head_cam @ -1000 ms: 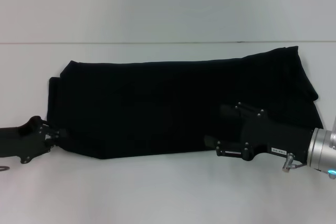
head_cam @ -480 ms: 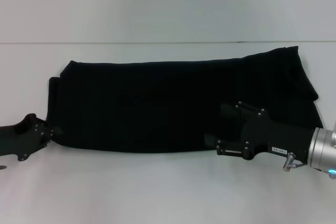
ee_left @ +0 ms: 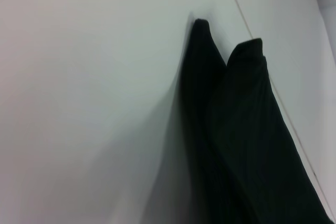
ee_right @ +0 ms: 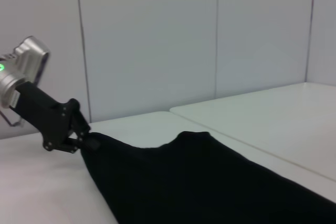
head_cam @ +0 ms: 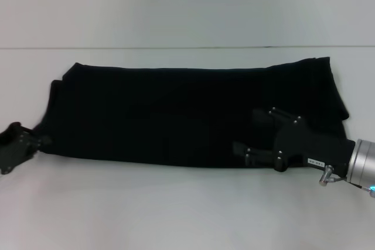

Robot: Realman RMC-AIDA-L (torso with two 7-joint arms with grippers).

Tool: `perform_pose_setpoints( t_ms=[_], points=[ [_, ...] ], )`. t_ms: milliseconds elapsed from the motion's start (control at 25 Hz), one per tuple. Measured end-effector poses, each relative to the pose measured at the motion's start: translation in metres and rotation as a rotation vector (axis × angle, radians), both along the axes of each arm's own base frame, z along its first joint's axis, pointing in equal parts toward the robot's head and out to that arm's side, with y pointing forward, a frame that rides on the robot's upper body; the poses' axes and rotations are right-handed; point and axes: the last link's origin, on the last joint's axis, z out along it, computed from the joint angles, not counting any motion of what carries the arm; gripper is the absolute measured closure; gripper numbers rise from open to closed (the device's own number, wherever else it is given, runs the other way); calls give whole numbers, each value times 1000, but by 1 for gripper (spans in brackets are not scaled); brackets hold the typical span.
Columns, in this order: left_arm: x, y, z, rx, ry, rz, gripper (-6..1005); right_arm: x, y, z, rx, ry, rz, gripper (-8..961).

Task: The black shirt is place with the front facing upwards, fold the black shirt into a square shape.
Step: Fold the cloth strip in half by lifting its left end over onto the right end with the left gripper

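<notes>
My left gripper has a corner of the black shirt, which lies across the white table. It will let go of that corner in the air, while swinging it over toward the shirt's opposite end (head_cam: pixel 282 134), before it gets to my right gripper.
The black shirt (head_cam: pixel 176 115) lies as a long folded band across the white table, with no lettering showing. My left gripper (head_cam: pixel 40 142) is at the band's near left corner and is shut on the cloth. The right wrist view shows this left gripper (ee_right: pixel 84 141) pinching the shirt (ee_right: pixel 210 182) at its tip. My right gripper (head_cam: pixel 237 149) sits at the near edge toward the right end and is open. The near edge runs straight between the two grippers. In the left wrist view only the shirt (ee_left: pixel 236 129), the table and a bit of wall show.
The white table (head_cam: pixel 176 215) extends all around the shirt, with a thin seam (head_cam: pixel 176 47) running across behind it. Pale wall panels (ee_right: pixel 147 40) rise beyond the table in the right wrist view.
My left gripper has pulled leftward with the shirt's corner. The near edge has drawn up and straightened. The right gripper has shifted slightly right, and the shirt's right end has slid a little left.
</notes>
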Motion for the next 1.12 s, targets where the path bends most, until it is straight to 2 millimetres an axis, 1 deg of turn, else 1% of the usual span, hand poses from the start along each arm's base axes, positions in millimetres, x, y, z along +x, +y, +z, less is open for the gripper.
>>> perform_pose_setpoints(
  t_ms=[120,280,320,440,560,640,720,800,880,1000,1080,1120],
  points=[
    [-7,-1,12,28,23,12,934,1,1,2,9,7,-6,28],
    [-21,-4,36,93,64,44,926,2,1,3,18,13,-14,27],
    [-21,-4,36,93,64,44,924,3,1,3,19,14,-18,27],
    [-32,-9,56,158,68,78,918,5,-1,4,22,13,-26,27],
    [-32,-11,58,165,60,81,912,9,-3,4,24,12,-38,27],
    [-28,-9,57,164,41,65,908,11,-5,5,28,14,-47,27],
    [-19,-4,55,163,8,31,904,14,-6,6,36,19,-60,27],
    [-1,6,53,174,-51,-34,900,19,-9,9,46,27,-79,27],
    [22,21,51,197,-119,-114,897,24,-11,11,59,33,-99,27],
    [60,49,41,195,-189,-233,891,32,-16,14,74,40,-129,27],
    [98,71,25,160,-218,-331,887,37,-21,17,84,48,-146,27],
    [112,78,17,144,-227,-366,885,39,-23,18,87,54,-152,27]
  ],
)
